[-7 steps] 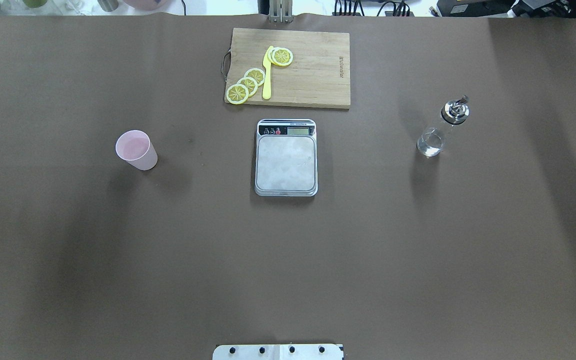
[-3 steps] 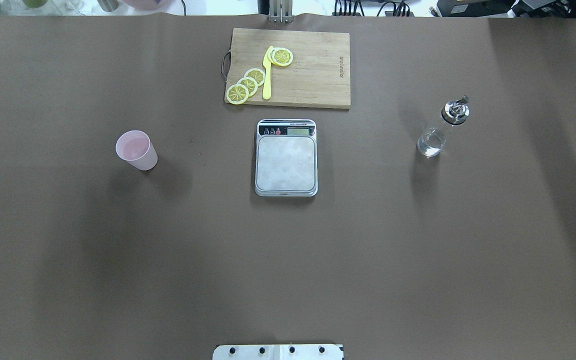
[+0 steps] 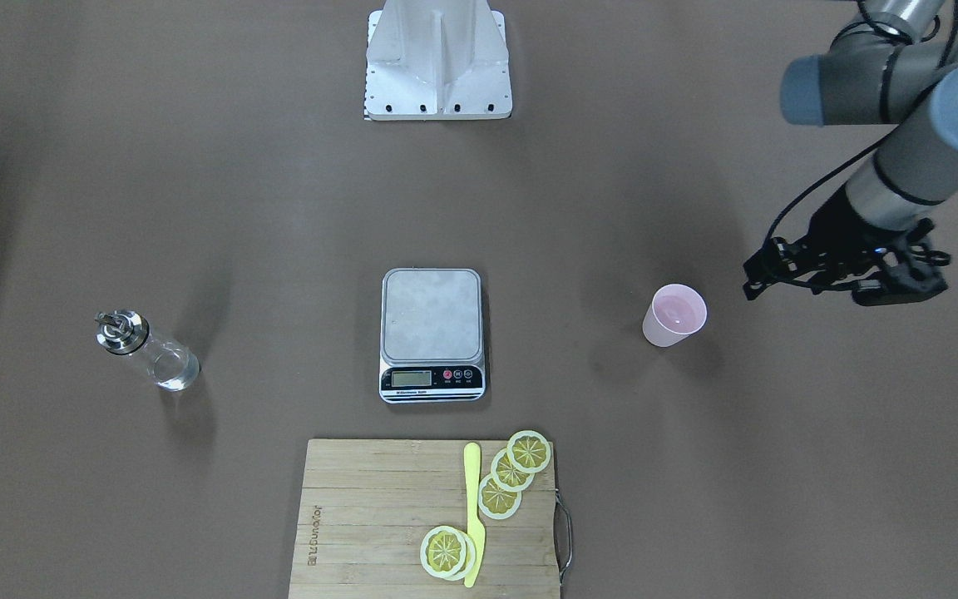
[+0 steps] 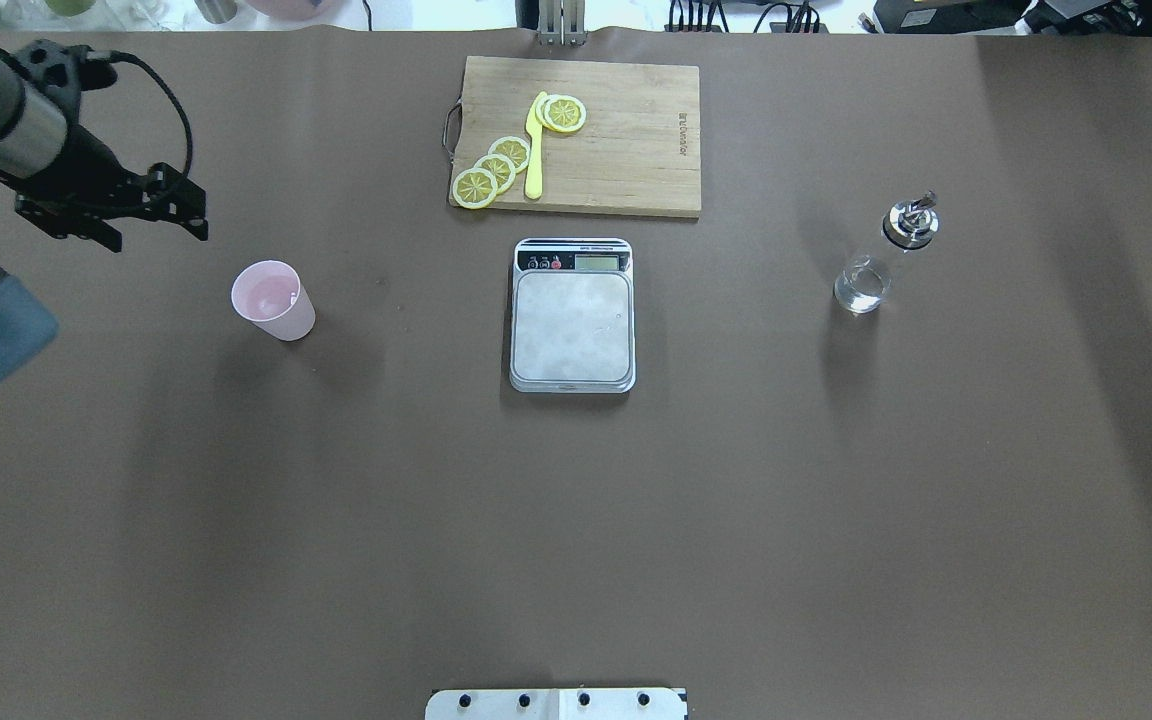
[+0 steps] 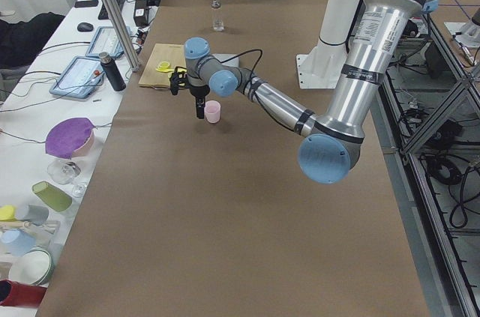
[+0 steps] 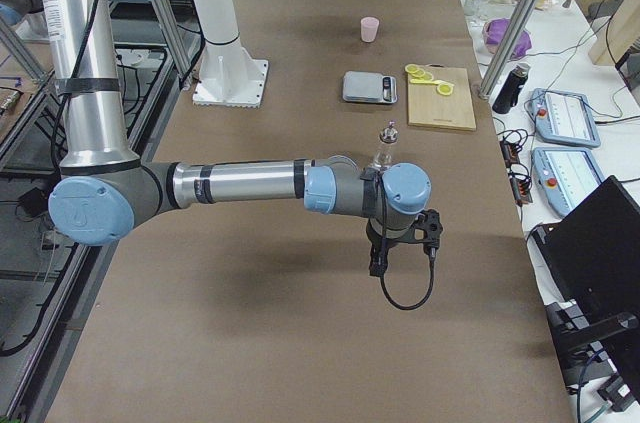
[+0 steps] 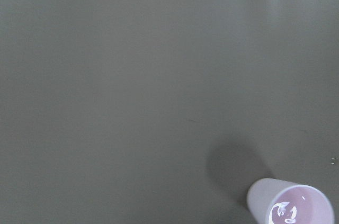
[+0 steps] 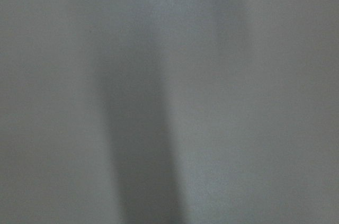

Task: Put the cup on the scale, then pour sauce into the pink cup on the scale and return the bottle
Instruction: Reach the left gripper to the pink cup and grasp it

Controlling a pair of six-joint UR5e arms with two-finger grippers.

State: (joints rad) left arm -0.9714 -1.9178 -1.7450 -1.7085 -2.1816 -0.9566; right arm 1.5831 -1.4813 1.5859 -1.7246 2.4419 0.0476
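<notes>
Next, the left gripper closes on the pink cup's rim (image 3: 700,298) (image 7: 269,213), on the side nearest that gripper, because the cup must go onto the scale.
The pale pink cup (image 4: 273,299) stands upright on the brown table, left of the scale (image 4: 572,328), and also shows in the front view (image 3: 675,315) and at the lower right of the left wrist view (image 7: 291,204). The scale's steel platform is bare. The clear glass bottle (image 4: 881,255) with its metal pourer stands right of the scale. My left gripper (image 4: 161,218) hovers behind and to the left of the cup, apart from it; it is wide open. My right gripper (image 6: 378,265) hangs beyond the bottle at the table's right end; I cannot tell its state.
A wooden cutting board (image 4: 626,150) with lemon slices (image 4: 496,168) and a yellow knife (image 4: 534,145) lies just behind the scale. The robot's base plate (image 4: 556,703) is at the near edge. A black cable loops off the left wrist.
My left arm has come in from the left edge of the overhead view and now hangs behind and left of the cup. Cup, scale and bottle have not moved.
</notes>
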